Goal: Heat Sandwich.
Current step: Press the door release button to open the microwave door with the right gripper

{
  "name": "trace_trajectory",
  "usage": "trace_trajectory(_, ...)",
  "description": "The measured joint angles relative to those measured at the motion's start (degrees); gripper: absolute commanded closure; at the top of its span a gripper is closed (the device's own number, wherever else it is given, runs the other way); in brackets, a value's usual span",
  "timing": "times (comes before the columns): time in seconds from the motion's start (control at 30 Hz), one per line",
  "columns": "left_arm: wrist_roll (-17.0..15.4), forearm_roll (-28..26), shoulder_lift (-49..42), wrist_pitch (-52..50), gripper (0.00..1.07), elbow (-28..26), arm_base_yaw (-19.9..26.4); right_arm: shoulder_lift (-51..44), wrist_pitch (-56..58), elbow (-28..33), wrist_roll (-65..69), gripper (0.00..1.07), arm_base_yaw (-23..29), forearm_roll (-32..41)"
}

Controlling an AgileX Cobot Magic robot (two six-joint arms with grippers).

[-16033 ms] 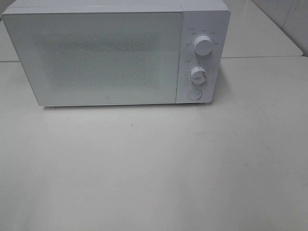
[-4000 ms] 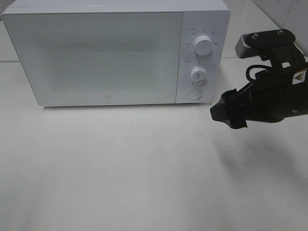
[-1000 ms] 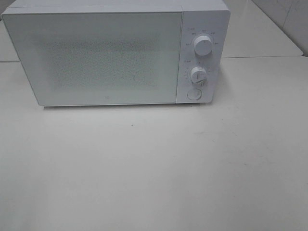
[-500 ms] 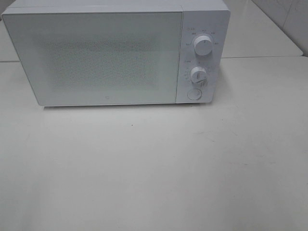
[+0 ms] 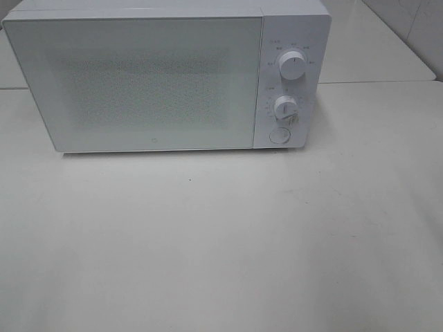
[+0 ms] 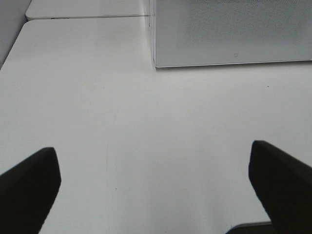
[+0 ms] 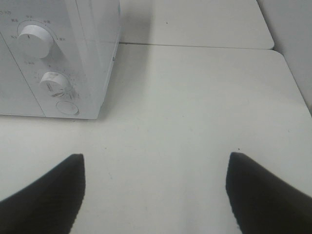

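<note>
The robot's right gripper needs to next close and move to the round button [image 5: 279, 135] [image 7: 67, 107] below the knobs on the microwave's control panel, so that it can press the button with shut fingers.
The sandwich is out of view in every frame. A white microwave [image 5: 138, 83] stands at the back of the table with its door shut, and the frosted door hides the inside. My left gripper [image 6: 156, 195] is open above bare table, its two dark fingertips [image 6: 29, 187] wide apart, with the microwave's lower left corner [image 6: 229, 34] ahead of it. My right gripper [image 7: 155, 195] is open too, with nothing between its fingers [image 7: 265, 195], facing the microwave's control panel [image 7: 48, 73]. Neither arm shows in the exterior high view.
The control panel on the microwave's right side carries two round knobs [image 5: 291, 66] [image 5: 284, 107] and a round button [image 5: 278, 135]. A white table [image 5: 221, 242] spreads in front of the microwave. A second table top [image 5: 374, 48] adjoins at the back right.
Four seconds ago my right arm hung beside the control panel in the exterior high view; it has since pulled back out of that view. Nothing has visibly moved over the last second.
</note>
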Motion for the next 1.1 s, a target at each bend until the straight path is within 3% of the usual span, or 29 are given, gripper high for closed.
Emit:
trace_trajectory(0.43,0.0,0.0,0.0,0.0,0.03,0.0,0.0,16.2,-18.7,0.0,0.1,0.31,0.0,0.1)
trace_trajectory(0.6,0.0,0.0,0.0,0.0,0.03,0.0,0.0,21.1,-33.3,2.7,-0.5,0.31,0.0,0.8)
trace_trajectory(0.7,0.0,0.0,0.0,0.0,0.03,0.0,0.0,24.8,-43.4,6.1,-2.7,0.31,0.0,5.5)
trace_trajectory(0.87,0.0,0.0,0.0,0.0,0.03,0.0,0.0,28.1,-50.8,8.9,-7.3,0.31,1.9,12.2)
trace_trajectory(1.1,0.0,0.0,0.0,0.0,0.03,0.0,0.0,36.0,-62.2,11.4,-17.8,0.31,14.0,27.7)
